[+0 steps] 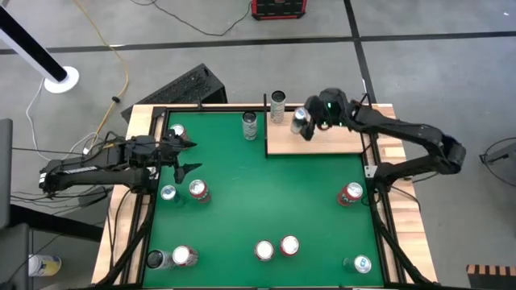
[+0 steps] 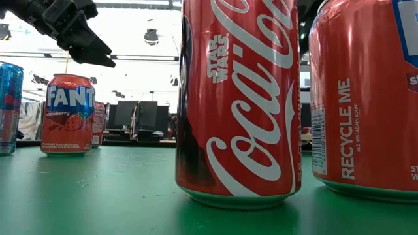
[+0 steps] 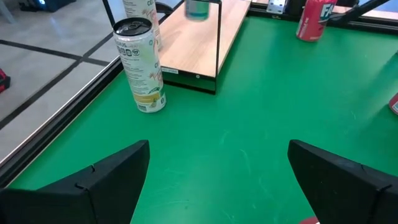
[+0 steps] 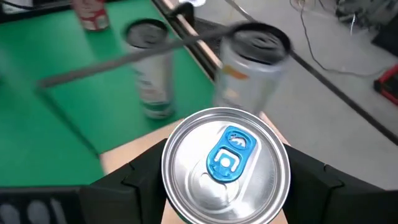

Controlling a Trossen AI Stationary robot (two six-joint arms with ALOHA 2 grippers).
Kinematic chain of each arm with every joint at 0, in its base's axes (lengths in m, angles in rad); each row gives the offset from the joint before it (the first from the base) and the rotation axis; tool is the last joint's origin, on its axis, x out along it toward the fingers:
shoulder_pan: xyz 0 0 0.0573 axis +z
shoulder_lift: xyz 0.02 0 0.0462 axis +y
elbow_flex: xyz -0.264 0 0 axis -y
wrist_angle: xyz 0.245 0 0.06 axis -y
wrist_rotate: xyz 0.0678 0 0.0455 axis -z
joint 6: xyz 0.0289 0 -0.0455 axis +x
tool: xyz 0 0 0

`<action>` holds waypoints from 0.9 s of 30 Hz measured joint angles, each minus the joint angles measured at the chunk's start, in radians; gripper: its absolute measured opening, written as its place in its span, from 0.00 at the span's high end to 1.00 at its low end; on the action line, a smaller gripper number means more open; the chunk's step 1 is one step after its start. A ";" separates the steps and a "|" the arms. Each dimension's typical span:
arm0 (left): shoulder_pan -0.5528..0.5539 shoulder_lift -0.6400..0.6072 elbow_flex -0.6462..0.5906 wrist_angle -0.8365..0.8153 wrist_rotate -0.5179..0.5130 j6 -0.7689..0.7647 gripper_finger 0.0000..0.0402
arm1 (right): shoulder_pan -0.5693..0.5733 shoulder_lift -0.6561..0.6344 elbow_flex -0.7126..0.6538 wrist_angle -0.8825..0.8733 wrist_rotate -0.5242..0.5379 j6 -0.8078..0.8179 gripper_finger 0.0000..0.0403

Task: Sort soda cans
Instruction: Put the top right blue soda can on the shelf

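The robot's right gripper needs to set the soda can down on the wooden board [image 1: 297, 122], close beside the tall pale can.
My right gripper [image 1: 303, 122] is shut on a soda can with a silver top and a blue tab [image 4: 227, 163], over the wooden board [image 1: 322, 141] at the table's far right. A tall pale can [image 1: 278, 103] stands on the board's far left corner, and another tall can [image 1: 249, 125] stands on the green mat beside it. My left gripper [image 1: 187, 157] hovers open over the mat's left side, with nothing between its fingers [image 3: 106, 180]. Red cans [image 1: 276, 247] stand near the front edge. My right gripper pinches the can's round wall just below its top rim [image 4: 169, 177] between its two fingers, one on each side. The fingers come from the table's right, slanting down. The can stands upright in the hold. Its base is hidden by its own top.
More cans stand around the mat: a red one at the right [image 1: 351, 193], two at the left [image 1: 197, 189], two at the near left corner [image 1: 171, 258], one at the near right [image 1: 360, 263], one at the far left [image 1: 177, 130]. A raised frame [image 1: 375, 173] rims the mat.
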 joint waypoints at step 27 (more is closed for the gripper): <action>0.000 0.000 0.000 -0.010 0.000 0.005 0.08 | -0.209 0.179 0.002 0.138 -0.115 -0.049 0.35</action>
